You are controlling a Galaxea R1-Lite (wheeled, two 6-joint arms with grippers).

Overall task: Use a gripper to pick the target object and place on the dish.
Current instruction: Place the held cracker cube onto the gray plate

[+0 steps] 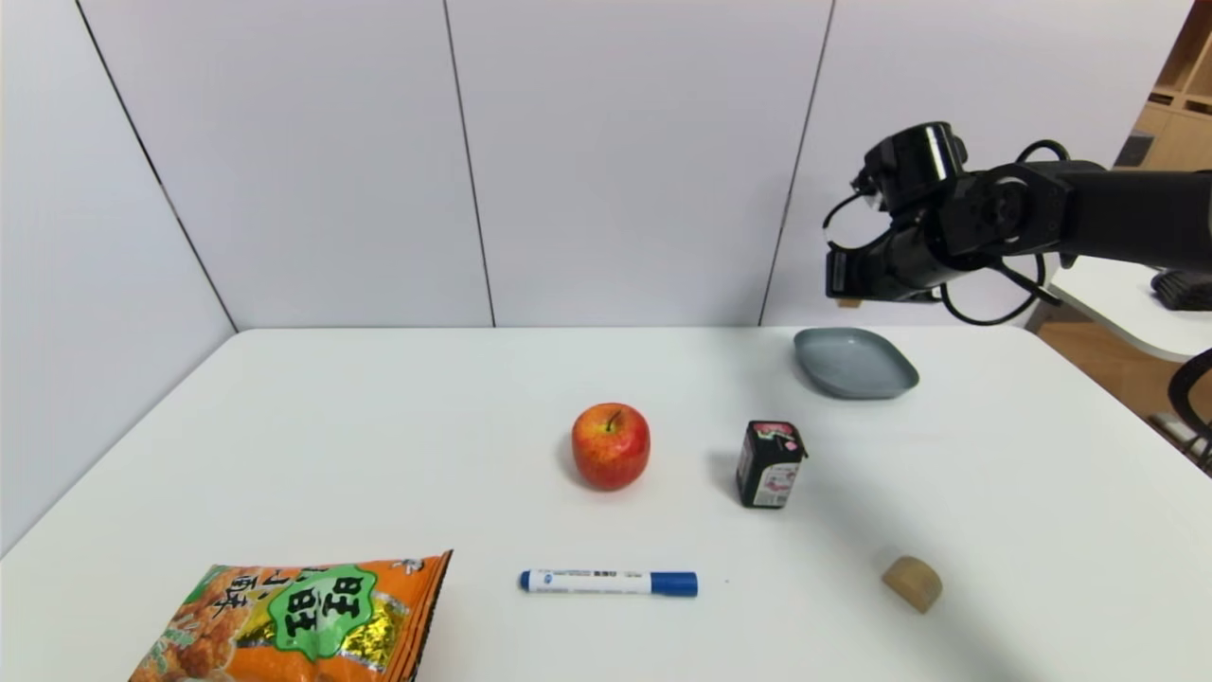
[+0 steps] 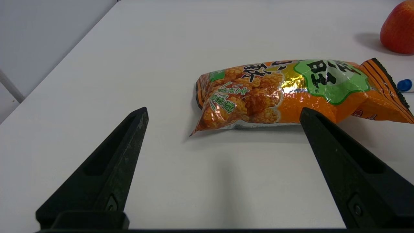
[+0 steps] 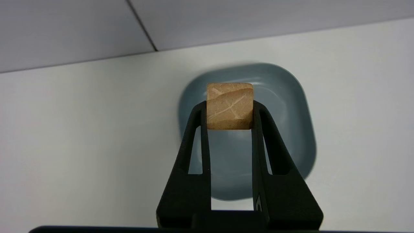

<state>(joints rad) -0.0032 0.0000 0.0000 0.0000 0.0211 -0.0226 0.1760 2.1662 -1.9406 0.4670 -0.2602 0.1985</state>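
My right gripper is going to let go of the wooden cube near the middle of the grey-blue dish (image 1: 846, 365) (image 3: 247, 124).
My right gripper (image 3: 229, 108) is shut on the target object (image 3: 230, 105), a small light-brown wooden cube pinched between its two black fingertips. In the head view that gripper (image 1: 849, 296) hangs in the air at the back right, with the cube (image 1: 849, 303) just showing beneath it. The grey-blue dish (image 1: 855, 364) lies on the table right below it, and in the right wrist view the dish (image 3: 291, 129) sits directly behind the cube. My left gripper (image 2: 223, 115) is open low over the table's near left part, facing the snack bag (image 2: 291, 90).
A red apple (image 1: 611, 445) and a small dark carton (image 1: 770, 463) stand mid-table. A blue-capped marker (image 1: 608, 582), an orange snack bag (image 1: 303, 620) and a half-round tan wooden block (image 1: 913, 582) lie near the front. The white wall panels rise behind the table.
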